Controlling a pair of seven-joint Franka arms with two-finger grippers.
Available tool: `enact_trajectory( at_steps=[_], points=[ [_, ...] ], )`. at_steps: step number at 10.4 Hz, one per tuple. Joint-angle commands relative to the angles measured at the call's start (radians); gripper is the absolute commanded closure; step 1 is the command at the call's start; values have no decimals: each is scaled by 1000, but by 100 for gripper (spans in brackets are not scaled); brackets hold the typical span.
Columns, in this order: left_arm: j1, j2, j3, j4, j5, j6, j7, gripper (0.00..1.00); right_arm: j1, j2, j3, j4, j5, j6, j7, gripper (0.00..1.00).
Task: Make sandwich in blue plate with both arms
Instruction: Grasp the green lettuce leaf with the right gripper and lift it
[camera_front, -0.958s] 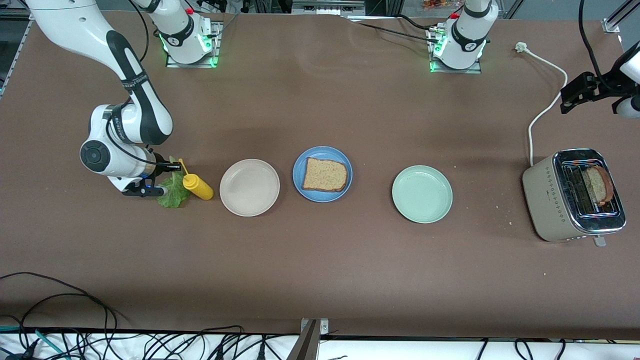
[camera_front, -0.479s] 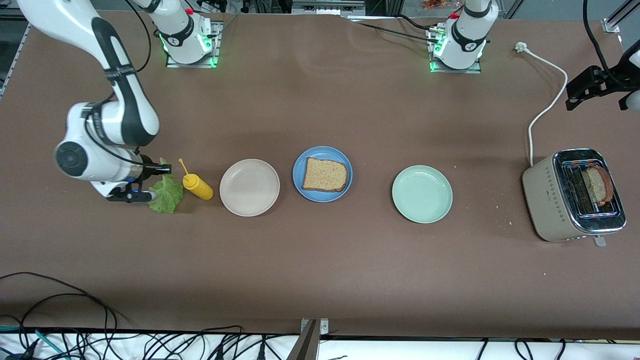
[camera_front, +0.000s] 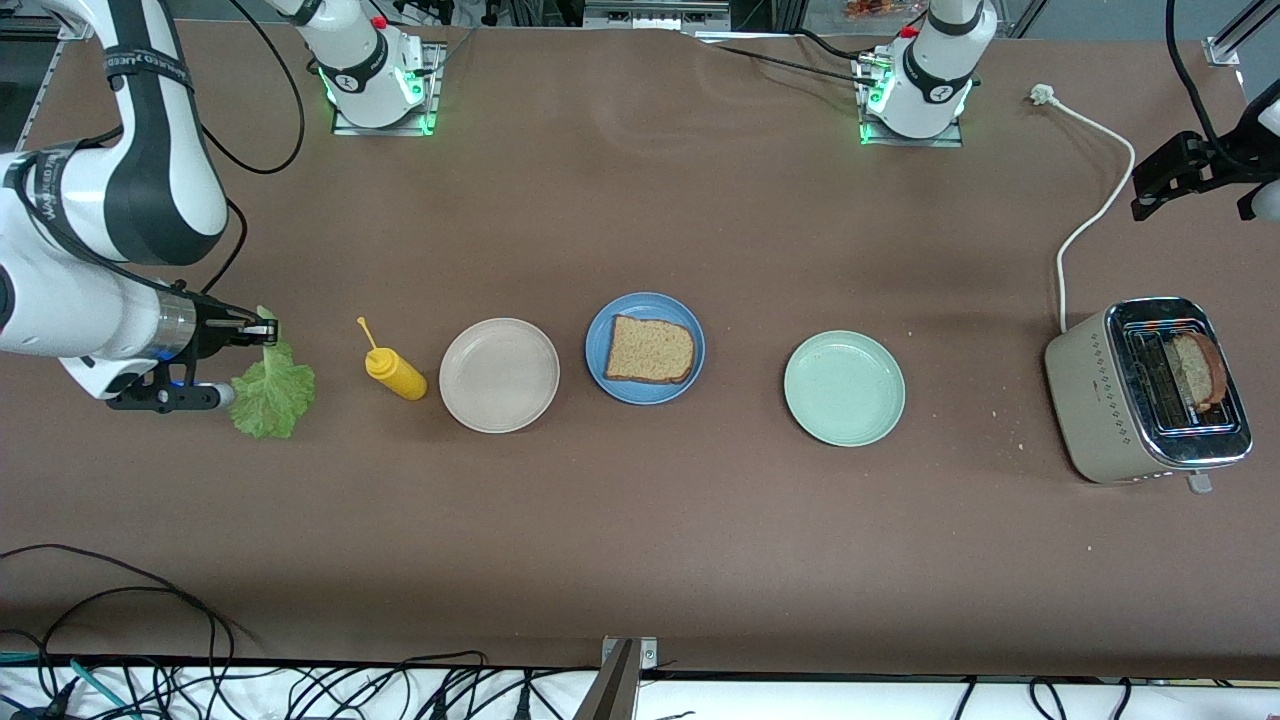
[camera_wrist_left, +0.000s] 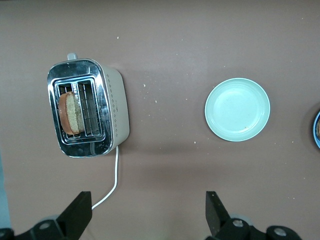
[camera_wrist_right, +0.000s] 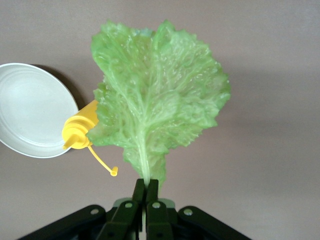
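Note:
The robot's right gripper needs to release the lettuce leaf on the brown bread slice's half (camera_front: 635, 355) nearest the beige plate.
A ruffled green lettuce leaf (camera_front: 272, 392) (camera_wrist_right: 157, 105) hangs in the air over the right arm's end of the table, with my right gripper (camera_front: 262, 330) (camera_wrist_right: 145, 183) shut on its pale stem. The blue plate (camera_front: 597, 368) sits mid-table with one brown bread slice (camera_front: 650, 350) lying flat on it. A second bread slice (camera_front: 1197, 368) (camera_wrist_left: 69, 113) stands in a toaster slot. My left gripper (camera_wrist_left: 145, 200) is open, up in the air over bare table beside the toaster's cord; its black body (camera_front: 1172, 175) shows at the left arm's end.
A yellow squeeze bottle (camera_front: 394, 371) (camera_wrist_right: 80, 131) lies between the lettuce and a beige plate (camera_front: 499, 375). A pale mint-green plate (camera_front: 844, 388) (camera_wrist_left: 237, 109) sits between the blue plate and the beige toaster (camera_front: 1095, 388) (camera_wrist_left: 116, 107), whose white cord (camera_front: 1090, 212) runs toward the left arm's base.
My right gripper has lifted the lettuce off the table and carried it away from the yellow bottle toward the table's end. The left gripper has shifted slightly.

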Motion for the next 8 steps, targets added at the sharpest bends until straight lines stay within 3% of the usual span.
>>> enact_trajectory(
  at_steps=[1, 5, 8],
  points=[
    [6, 1, -9, 16, 6, -20, -10, 0, 2, 20, 5, 86, -10, -70, -7, 100],
    [6, 1, -10, 17, 4, -20, -10, 0, 51, 23, 16, 160, 4, -76, 3, 100],
    [6, 1, -9, 17, 4, -20, -10, 0, 172, 35, 80, 252, 19, -75, 10, 100]
  ],
)
